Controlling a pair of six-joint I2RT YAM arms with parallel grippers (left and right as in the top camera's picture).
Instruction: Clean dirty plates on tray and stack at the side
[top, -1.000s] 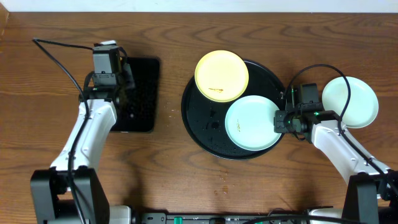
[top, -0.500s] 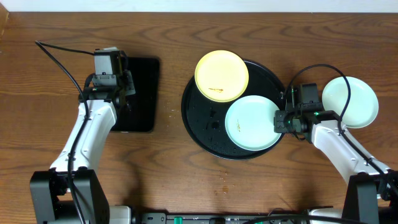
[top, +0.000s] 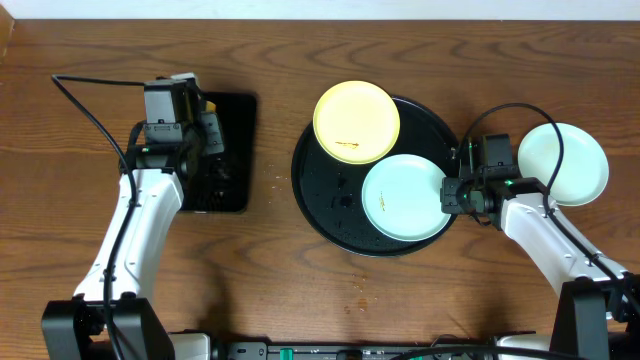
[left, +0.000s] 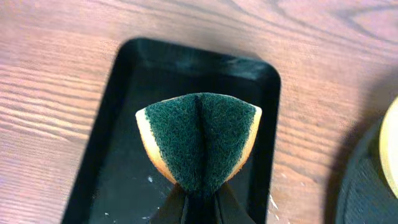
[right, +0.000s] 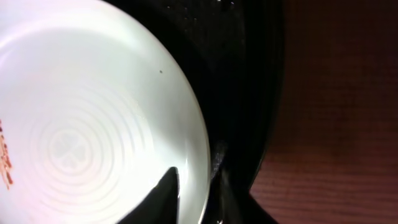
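Observation:
The mint-white plate's edge crowds the round tray's rim; before wiping, my right gripper next nudges the plate inward and grips its edge (right: 206, 163) lower.
On the round black tray (top: 320, 200) lie a pale yellow plate (top: 356, 121) with a brown smear and a mint-white plate (top: 405, 197) with a small brown mark. Another mint-white plate (top: 563, 164) rests on the table at the right. My right gripper (top: 447, 195) straddles the right rim of the tray's mint plate (right: 93, 124). One finger (right: 166, 193) lies on the plate; the other is lost against the dark tray (right: 242, 93). My left gripper (left: 199, 194) is shut on a green-and-yellow sponge (left: 198, 142), held over the rectangular tray (left: 118, 155).
The rectangular black tray (top: 232, 170) sits left of the round tray, with bare wood between them. Both arms' cables arch above the table. A few small specks lie on the wood near the front of the round tray (top: 358, 290).
The left wrist has shifted slightly left over the rectangular tray with the sponge still in its jaws. The right arm and the three plates look unmoved.

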